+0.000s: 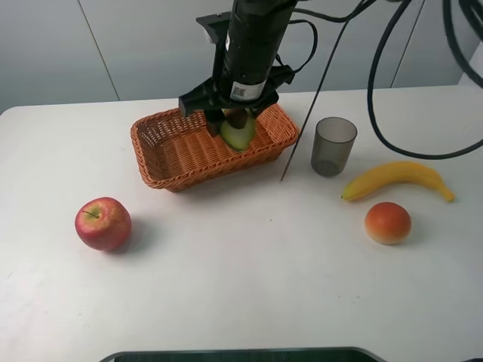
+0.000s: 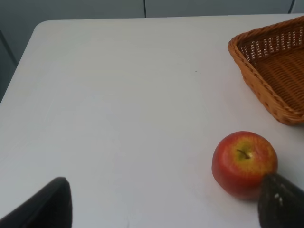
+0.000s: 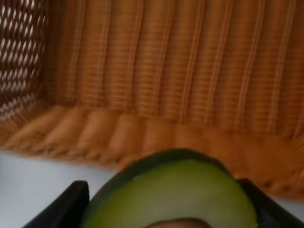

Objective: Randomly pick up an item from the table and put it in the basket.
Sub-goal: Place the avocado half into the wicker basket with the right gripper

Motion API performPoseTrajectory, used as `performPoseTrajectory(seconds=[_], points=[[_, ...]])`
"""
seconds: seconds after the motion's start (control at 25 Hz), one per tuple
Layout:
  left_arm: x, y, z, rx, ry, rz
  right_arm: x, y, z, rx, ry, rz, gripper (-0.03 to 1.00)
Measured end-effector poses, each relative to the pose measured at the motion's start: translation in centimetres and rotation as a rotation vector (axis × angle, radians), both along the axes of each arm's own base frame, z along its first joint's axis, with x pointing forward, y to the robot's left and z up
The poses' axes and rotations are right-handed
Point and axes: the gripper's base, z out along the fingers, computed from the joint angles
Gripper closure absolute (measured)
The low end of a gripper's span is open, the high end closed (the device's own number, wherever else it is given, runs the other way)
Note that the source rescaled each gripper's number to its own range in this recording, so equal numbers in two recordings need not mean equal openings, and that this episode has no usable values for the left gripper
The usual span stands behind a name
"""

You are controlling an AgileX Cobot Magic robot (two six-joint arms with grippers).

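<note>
I need to release the avocado with my right gripper on the basket's woven bottom near its front side (image 1: pixel 228 140), slightly toward the cup.
My right gripper (image 1: pixel 238 123) is shut on the halved avocado (image 1: pixel 239 133). It holds the avocado, pale green cut face and brown pit showing, just over the right part of the orange-brown wicker basket (image 1: pixel 160 172). In the right wrist view the avocado (image 3: pixel 175 190) sits between the dark fingers (image 3: pixel 71 206), with the basket's woven floor and wall (image 3: pixel 166 71) behind it. My left gripper (image 2: pixel 164 204) is open and empty, low over the white table (image 2: pixel 118 95) near the red apple (image 2: pixel 244 161). It does not show in the exterior view.
The red apple (image 1: pixel 103 223) lies at the front left of the table (image 1: pixel 249 286). A grey translucent cup (image 1: pixel 333 145), a banana (image 1: pixel 400 179) and an orange-red round fruit (image 1: pixel 387 222) stand to the right of the basket. A basket corner (image 2: pixel 270 71) shows in the left wrist view.
</note>
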Motion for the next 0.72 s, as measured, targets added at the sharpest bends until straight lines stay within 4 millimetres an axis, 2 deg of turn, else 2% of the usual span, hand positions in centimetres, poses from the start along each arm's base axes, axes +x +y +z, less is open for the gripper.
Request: performPoseTrajectory(seconds=[0.16,0.52,0.72], points=[[0.0,0.0,0.0,0.000,0.000,0.000,1.5,0.7,-0.8,-0.017,-0.081,0.029,0.96],[0.0,0.0,0.0,0.002,0.000,-0.001,3.1,1.3,-2.5,-0.035,-0.219,0.089,0.96],[0.0,0.0,0.0,0.003,0.000,-0.002,3.7,1.9,-4.4,-0.029,-0.238,0.104,0.96]])
